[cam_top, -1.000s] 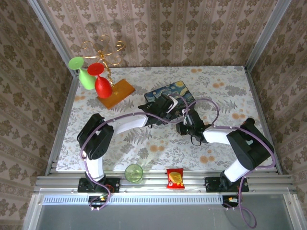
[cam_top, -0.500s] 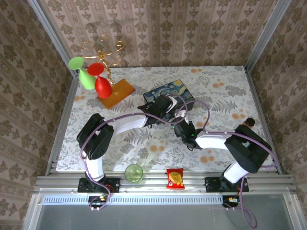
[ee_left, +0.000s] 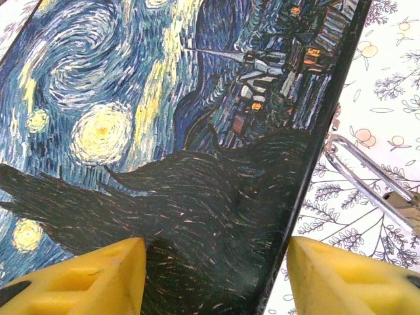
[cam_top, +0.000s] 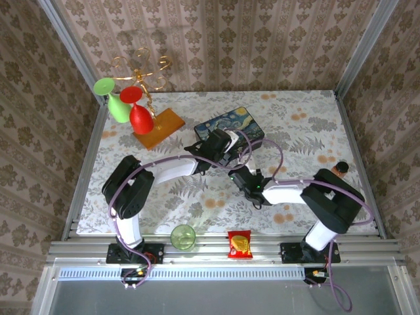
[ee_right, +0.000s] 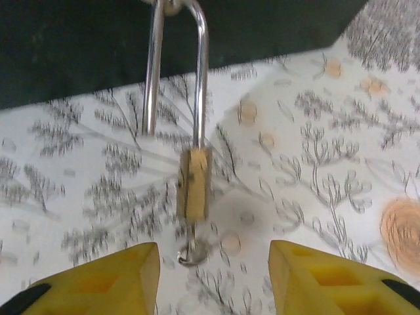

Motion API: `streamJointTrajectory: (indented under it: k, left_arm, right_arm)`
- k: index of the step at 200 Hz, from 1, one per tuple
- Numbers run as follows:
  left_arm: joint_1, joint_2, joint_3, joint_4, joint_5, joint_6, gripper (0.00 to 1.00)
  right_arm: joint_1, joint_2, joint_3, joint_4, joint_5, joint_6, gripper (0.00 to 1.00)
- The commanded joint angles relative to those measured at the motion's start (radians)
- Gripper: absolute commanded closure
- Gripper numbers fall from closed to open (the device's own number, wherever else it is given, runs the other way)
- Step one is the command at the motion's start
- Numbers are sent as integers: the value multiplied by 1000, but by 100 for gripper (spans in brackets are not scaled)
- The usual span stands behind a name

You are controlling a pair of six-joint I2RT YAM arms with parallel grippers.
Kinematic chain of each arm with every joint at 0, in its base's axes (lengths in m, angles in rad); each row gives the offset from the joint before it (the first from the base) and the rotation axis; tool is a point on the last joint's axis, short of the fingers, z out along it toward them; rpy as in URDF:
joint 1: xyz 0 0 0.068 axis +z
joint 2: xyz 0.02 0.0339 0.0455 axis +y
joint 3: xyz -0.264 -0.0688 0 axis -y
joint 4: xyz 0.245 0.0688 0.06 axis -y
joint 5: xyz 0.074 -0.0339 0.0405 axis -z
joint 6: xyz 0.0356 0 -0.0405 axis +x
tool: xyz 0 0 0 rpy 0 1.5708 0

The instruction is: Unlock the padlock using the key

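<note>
My right gripper will leave the key, grab the padlock (ee_right: pixel 195 184) by its shackle and unhook it, because the shackle is open but still hooked through the box's latch.
The brass padlock (ee_right: pixel 193 184) lies on the floral cloth. Its silvery shackle (ee_right: pixel 200 72) runs up to the dark edge of the painted box (ee_right: pixel 164 46). The small key (ee_right: pixel 194 230) sticks out of the padlock's near end, with a little ring (ee_right: pixel 190 254) on it. My right gripper (ee_right: pixel 213 282) is open just short of the key, one yellow finger on each side. My left gripper (ee_left: pixel 216 275) is open over the near corner of the box (ee_left: pixel 164 131), one finger (ee_left: pixel 85 279) above the lid, the other (ee_left: pixel 348 275) above the cloth. The shackle (ee_left: pixel 367 174) shows beside the box edge.
From above, the painted box (cam_top: pixel 230 126) sits mid-table with both grippers (cam_top: pixel 224 149) (cam_top: pixel 239 174) crowded at its near side. A stand with red and green glasses (cam_top: pixel 134 111) is back left. A green cup (cam_top: pixel 183 236) and a snack packet (cam_top: pixel 239 244) sit on the front rail.
My right arm has turned its gripper, keeping it close to the box's near side. The left gripper has barely shifted.
</note>
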Motion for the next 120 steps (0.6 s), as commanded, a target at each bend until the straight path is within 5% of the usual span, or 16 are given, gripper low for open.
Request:
streamJointTrajectory:
  k: [1, 50, 120]
  left_arm:
    - [12, 31, -58, -176, 67, -44, 42]
    - [19, -29, -51, -167, 91, -56, 39]
    - [-4, -48, -6, -273, -53, 24, 34]
  right_arm:
    - [-43, -109, -49, 69, -133, 36, 50]
    - [-273, -228, -103, 156, -610, 47, 47]
    - [-360, -57, 25, 159, -757, -36, 58]
